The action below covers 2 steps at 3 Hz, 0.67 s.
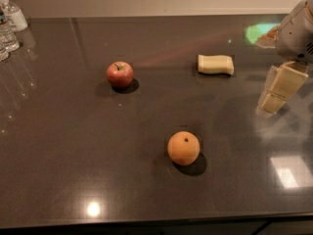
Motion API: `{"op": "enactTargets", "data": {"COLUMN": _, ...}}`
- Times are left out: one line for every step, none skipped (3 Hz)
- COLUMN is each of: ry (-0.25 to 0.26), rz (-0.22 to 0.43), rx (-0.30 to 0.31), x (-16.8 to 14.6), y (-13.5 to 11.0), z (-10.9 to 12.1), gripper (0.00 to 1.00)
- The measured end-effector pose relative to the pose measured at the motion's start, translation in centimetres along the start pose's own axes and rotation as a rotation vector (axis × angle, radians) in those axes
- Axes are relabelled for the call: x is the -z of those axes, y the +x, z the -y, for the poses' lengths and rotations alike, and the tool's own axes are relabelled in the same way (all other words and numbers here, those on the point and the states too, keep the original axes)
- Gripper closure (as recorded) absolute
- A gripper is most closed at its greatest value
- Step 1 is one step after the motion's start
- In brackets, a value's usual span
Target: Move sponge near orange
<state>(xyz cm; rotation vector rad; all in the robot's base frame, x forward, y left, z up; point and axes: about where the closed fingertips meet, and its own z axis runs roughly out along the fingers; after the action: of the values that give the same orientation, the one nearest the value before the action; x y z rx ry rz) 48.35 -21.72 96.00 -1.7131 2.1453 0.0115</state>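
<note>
The sponge is next for my gripper, which should move over to it and then close on its end (228,65) that points away from the red apple.
The pale yellow-cream sponge (215,64) lies flat on the dark countertop (73,146), right of centre toward the back. The orange (184,148) sits nearer the front, below and a little left of the sponge, well apart from it. My gripper (275,98) hangs at the right edge of the view, its cream blocky fingers pointing down and left. It is to the right of the sponge, apart from it, and holds nothing that I can see.
A red apple (120,74) sits left of the sponge. Clear water bottles (9,23) stand at the back left corner. The counter's front edge runs along the bottom of the view.
</note>
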Motion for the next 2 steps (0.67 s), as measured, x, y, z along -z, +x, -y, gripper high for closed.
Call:
{"op": "enactTargets", "data": {"ry": 0.008, "rz": 0.071, "rx": -0.035, "x": -2.0, "y": -0.3, "z": 3.5, "gripper": 0.00}}
{"op": "enactTargets", "data": {"ry": 0.024, "rz": 0.130, "rx": -0.098, "x": -4.1, "y": -0.6, "z": 7.3, "gripper": 0.00}}
